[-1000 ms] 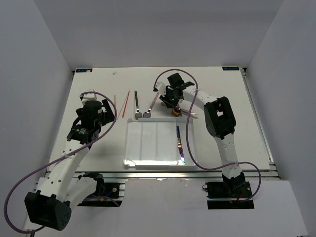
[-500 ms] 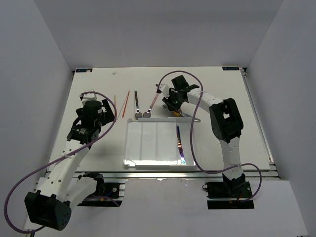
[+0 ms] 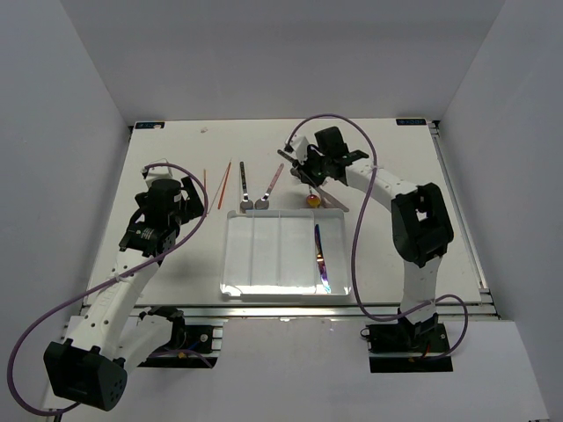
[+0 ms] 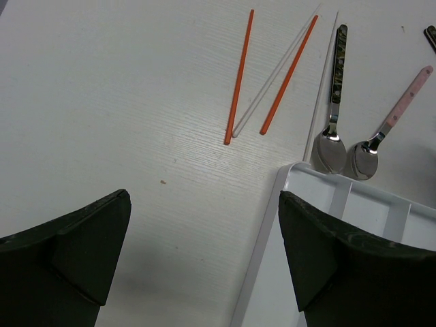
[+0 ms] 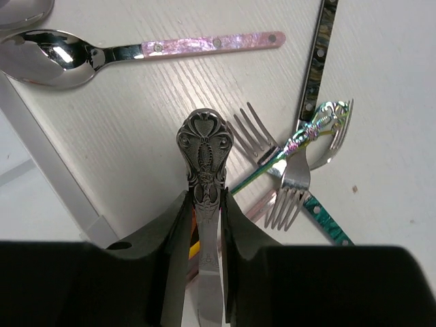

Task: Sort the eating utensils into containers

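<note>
The ornate silver knife, now held just behind the white tray, will be let go by my right gripper in the white tray [image 3: 332, 258], beside the iridescent knife, near the tray's outer side.
My right gripper [image 5: 204, 204] is shut on an ornate silver knife [image 5: 204, 146], held above the table just behind the white tray [image 3: 227, 255]; it also shows in the top view [image 3: 310, 167]. Under it lie several forks [image 5: 294, 184], a pink-handled spoon [image 5: 136, 51] and a dark-handled piece [image 5: 317, 61]. Two red-orange chopsticks [image 4: 238, 75] and two spoons [image 4: 335, 88] lie behind the tray's left corner [image 4: 293, 177]. An iridescent knife [image 3: 321, 259] lies in the tray's rightmost compartment. My left gripper [image 4: 204, 252] is open and empty above the table beside the tray's left edge.
A small orange-yellow thing [image 3: 312, 200] lies on the table behind the tray's far rim, below the right gripper. White walls enclose the table on three sides. The tray's other three compartments hold nothing that I can see.
My right gripper has risen and shifted slightly back and right from the utensil pile, with the silver knife in it. The left arm has not moved.
</note>
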Controlling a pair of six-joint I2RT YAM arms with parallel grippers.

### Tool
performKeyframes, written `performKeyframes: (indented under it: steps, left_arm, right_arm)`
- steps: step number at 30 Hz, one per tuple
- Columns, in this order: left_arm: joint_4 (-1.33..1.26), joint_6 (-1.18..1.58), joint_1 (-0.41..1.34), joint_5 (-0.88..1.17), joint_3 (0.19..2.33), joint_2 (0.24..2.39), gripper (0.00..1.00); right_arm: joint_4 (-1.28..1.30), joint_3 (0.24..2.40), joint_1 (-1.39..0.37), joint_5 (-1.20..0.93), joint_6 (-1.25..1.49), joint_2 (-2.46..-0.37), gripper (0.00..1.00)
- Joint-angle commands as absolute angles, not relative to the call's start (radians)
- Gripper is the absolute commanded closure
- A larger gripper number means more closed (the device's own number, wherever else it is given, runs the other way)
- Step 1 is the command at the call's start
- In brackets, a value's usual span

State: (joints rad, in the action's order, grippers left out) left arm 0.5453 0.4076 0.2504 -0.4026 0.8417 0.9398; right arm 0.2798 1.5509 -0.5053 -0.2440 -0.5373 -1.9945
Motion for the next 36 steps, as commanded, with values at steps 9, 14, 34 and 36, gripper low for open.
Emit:
performKeyframes:
  steps: [9, 14, 34, 36]
  left_arm:
    - [0.54, 0.403, 0.245, -0.411, 0.834, 0.923, 0.02]
    - [0.54, 0.403, 0.245, -0.41, 0.834, 0.925, 0.02]
    - [0.54, 0.403, 0.247, -0.41, 0.835, 0.913, 0.02]
    - [0.537, 0.403, 0.247, -0.405, 0.834, 0.914, 0.02]
  right_arm:
    - [0.045, 1.398, -0.439, -0.265, -0.4, -1.752, 1.0]
    - [0.022, 1.359, -0.426, -0.229, -0.35, -1.684, 1.0]
    - [0.061, 1.08, -0.443, -0.095, 0.182, -1.313, 1.0]
    - [0.057, 0.998, -0.456, -0.107, 0.228, -1.284, 1.0]
